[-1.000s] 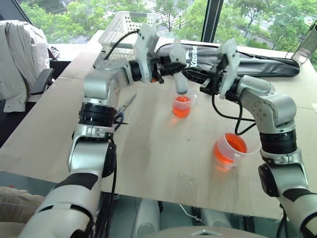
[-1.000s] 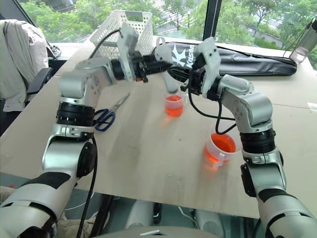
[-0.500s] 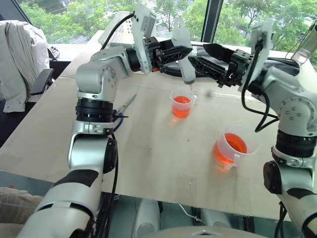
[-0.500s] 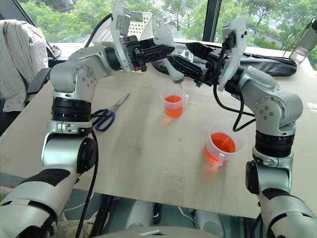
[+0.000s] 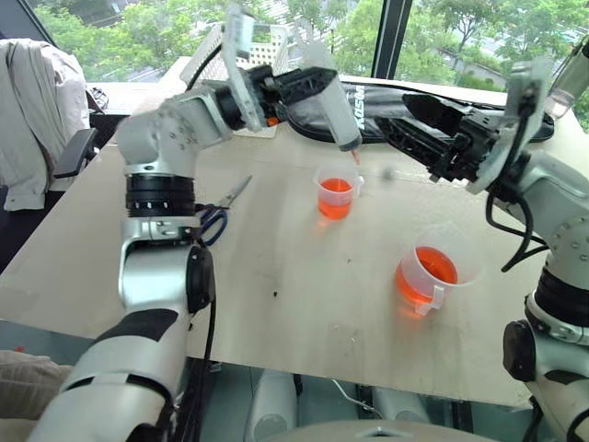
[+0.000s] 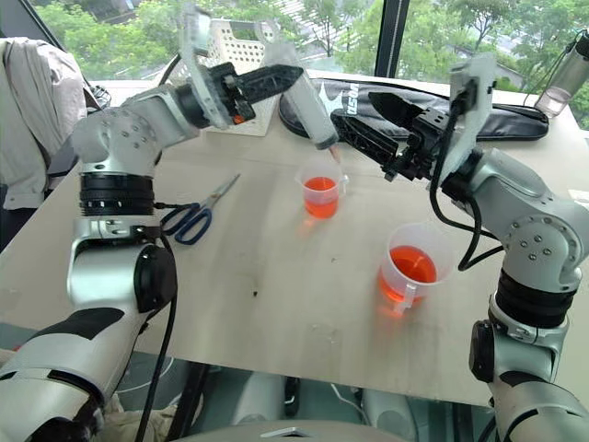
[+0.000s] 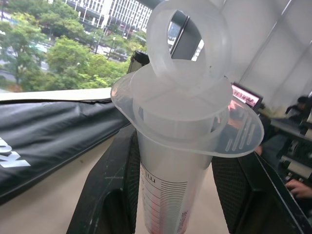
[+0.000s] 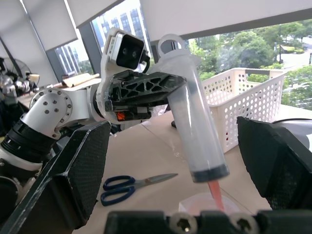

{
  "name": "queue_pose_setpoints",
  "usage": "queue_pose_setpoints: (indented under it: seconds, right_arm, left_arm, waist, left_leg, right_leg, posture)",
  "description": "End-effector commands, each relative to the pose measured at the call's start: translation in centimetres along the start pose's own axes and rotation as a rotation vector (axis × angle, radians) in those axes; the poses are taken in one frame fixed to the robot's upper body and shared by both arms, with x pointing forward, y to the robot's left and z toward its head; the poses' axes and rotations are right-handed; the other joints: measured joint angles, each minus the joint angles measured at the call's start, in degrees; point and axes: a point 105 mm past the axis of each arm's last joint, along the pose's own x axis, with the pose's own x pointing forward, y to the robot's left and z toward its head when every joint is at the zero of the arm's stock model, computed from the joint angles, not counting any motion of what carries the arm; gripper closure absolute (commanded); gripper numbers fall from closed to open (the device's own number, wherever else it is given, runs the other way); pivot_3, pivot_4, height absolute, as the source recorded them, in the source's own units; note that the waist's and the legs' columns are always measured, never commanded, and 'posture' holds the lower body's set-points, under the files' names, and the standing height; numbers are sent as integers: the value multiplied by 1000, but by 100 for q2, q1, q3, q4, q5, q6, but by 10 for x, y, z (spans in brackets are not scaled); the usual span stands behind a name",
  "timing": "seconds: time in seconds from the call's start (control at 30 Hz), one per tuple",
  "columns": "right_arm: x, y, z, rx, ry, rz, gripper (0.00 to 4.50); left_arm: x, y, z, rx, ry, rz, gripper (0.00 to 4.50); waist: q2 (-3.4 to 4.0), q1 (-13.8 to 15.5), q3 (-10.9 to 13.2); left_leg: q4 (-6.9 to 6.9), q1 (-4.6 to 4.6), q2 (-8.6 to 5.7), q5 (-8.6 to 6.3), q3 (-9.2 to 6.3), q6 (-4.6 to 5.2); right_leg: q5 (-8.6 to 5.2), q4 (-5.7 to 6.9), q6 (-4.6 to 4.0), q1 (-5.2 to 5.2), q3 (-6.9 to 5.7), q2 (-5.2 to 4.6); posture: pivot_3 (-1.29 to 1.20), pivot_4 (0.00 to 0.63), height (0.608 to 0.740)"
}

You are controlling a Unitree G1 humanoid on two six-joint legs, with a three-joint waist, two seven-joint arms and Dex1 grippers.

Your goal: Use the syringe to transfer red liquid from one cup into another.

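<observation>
My left gripper is holding the syringe, its tip just above the smaller cup. I will set it free on the table (image 5: 297, 222) between the scissors and the smaller cup, next to that cup.
My left gripper (image 5: 311, 87) is shut on the syringe (image 5: 333, 109), whose barrel shows between the two black fingers (image 7: 112, 195) in the left wrist view. The syringe (image 8: 195, 131) hangs tilted with its plunger pushed in. Its reddish tip is just above the smaller clear cup (image 5: 337, 193), which holds red liquid. The larger handled cup (image 5: 431, 274), also with red liquid in it, stands nearer me on the right. My right gripper (image 6: 354, 108) is open and empty, a short way to the right of the syringe and pointing toward it.
Blue-handled scissors (image 5: 221, 207) lie left of the smaller cup. A white basket (image 6: 241, 46) and a long black bag (image 5: 442, 97) sit along the table's far side. A clear bottle (image 5: 572, 78) stands at the far right. A jacket (image 5: 32, 110) hangs on a chair at the left.
My right gripper opened and drew back to the right, away from the syringe. My left gripper rolled and lifted the syringe, raising its tip from the smaller cup.
</observation>
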Motion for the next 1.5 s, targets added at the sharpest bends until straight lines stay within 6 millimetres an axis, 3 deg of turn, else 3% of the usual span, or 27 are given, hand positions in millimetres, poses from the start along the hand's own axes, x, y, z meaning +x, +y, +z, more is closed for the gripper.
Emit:
queue_pose_setpoints:
  seconds: [0.03, 0.27, 0.43, 0.6, 0.8, 0.97, 1.23, 1.27, 1.4, 1.43, 1.5]
  right_arm:
    - [-8, 9, 11, -19, -50, -2, 71]
    - [-16, 8, 5, 1, -37, -43, 71]
    - [-30, 14, -15, -30, 79, -41, 71]
    - [-57, 41, -37, -53, 225, 71, 71]
    - [-89, 63, -63, -200, 435, 132, 71]
    - [-105, 71, -66, -261, 397, 72, 71]
    - [-121, 80, -78, -305, 394, 6, 71]
    - [-122, 81, -79, -305, 395, 4, 0]
    - [-126, 84, -85, -324, 409, -5, 0]
    - [-126, 84, -85, -322, 399, -11, 0]
    - [-127, 86, -83, -318, 363, -27, 0]
  left_arm:
    - [-11, -9, 34, -133, -85, -2, 2912]
    - [-37, 10, 34, -329, -45, 142, 2912]
    - [-67, 21, 9, -458, 110, 251, 2912]
    - [-86, 33, -19, -451, 281, 363, 2912]
    - [-84, 52, -61, -442, 458, 416, 2912]
    - [-72, 67, -100, -375, 624, 417, 2912]
    - [-72, 85, -129, -274, 745, 453, 2912]
    - [-72, 86, -130, -273, 745, 453, 1937]
    - [-78, 91, -134, -265, 757, 484, 286]
    - [-79, 92, -133, -272, 744, 494, 22]
    - [-79, 92, -123, -290, 677, 495, 22]
  waist:
    - [0, 1, 0]
    - [-1, 1, 0]
    - [-1, -2, 0]
    - [-1, 26, 0]
    - [-11, 81, -3]
    - [-19, 131, -1]
    - [-24, 125, -5]
    - [-23, 111, -5]
    - [-26, 65, -3]
    - [-27, 70, -3]
    - [-31, 75, -4]
  left_leg:
    - [0, 0, 0, 0, -1, 0]
    - [0, 3, 0, 0, -3, 0]
    - [-2, 0, 0, 0, -4, 0]
    - [-14, 3, 0, 0, -5, -1]
    - [-4, 12, -5, -1, -9, 0]
    - [19, 8, -5, -1, -18, 0]
    - [23, 11, -5, -2, -21, 2]
    - [23, 14, -5, -2, -23, 2]
    - [25, 14, -5, -2, -28, 2]
    - [28, 12, -5, -2, -29, 2]
    - [33, 12, -5, -2, -33, 2]
  right_leg:
    - [0, 1, 0, 0, -1, 0]
    - [0, 2, 1, 2, -3, -1]
    - [0, -3, 0, 2, -6, -1]
    - [-2, -3, -1, 0, -9, -1]
    - [-2, -6, -2, 15, -13, -5]
    - [-2, -5, -2, 22, -16, -4]
    - [-3, -5, -2, 27, -16, -3]
    - [-3, -4, -2, 29, -16, -1]
    - [-3, -3, -1, 32, -18, 1]
    - [-3, -4, -1, 33, -20, 0]
    - [-3, -6, -1, 40, -25, -1]
  posture:
    - [0, 150, 724]
    - [0, 150, 724]
    - [0, 150, 724]
    - [0, 150, 724]
    - [0, 150, 724]
    - [0, 150, 724]
    - [0, 150, 724]
    - [0, 150, 724]
    - [0, 150, 724]
    - [0, 150, 724]
    - [0, 150, 724]
